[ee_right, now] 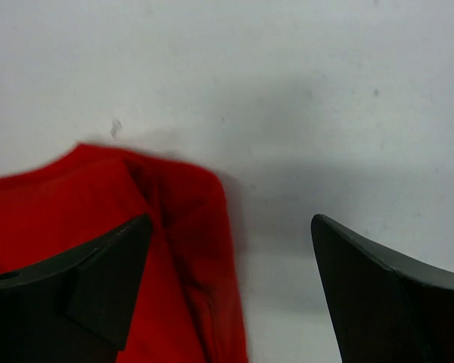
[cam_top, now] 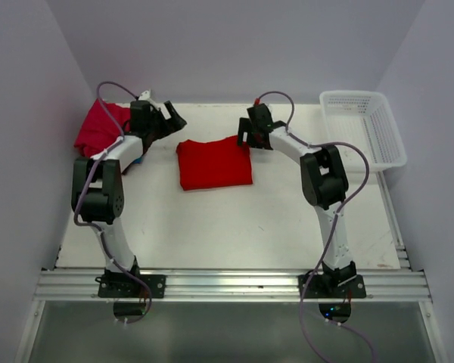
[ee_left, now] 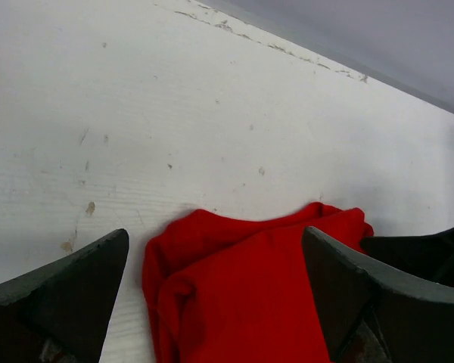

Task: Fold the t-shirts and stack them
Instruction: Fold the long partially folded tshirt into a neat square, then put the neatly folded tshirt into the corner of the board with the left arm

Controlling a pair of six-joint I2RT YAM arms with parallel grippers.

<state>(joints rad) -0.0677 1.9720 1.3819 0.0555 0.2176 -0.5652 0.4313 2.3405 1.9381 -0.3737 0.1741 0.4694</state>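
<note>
My left gripper needs to grab the red t-shirt at the middle of its side edge (cam_top: 183, 163) (ee_left: 172, 342) that faces the crimson-pink t-shirt.
A bright red t-shirt (cam_top: 214, 162) lies folded into a rough square in the middle of the table. My left gripper (cam_top: 172, 118) hovers at its far left corner, jaws open, with the red cloth (ee_left: 242, 295) lying loose between the fingers (ee_left: 60, 295). My right gripper (cam_top: 244, 137) stands at the far right corner, also open, with the shirt's edge (ee_right: 189, 227) under its left finger (ee_right: 83, 287) and bare table under the other. A crimson-pink t-shirt (cam_top: 100, 125) lies bunched at the back left behind the left arm. A sliver of blue cloth (cam_top: 139, 159) shows beside that arm.
A white mesh basket (cam_top: 363, 125) stands at the back right, partly over the table edge. Walls close the table in at the back and on both sides. The two arm bases sit on the metal rail (cam_top: 227, 283) at the near edge.
</note>
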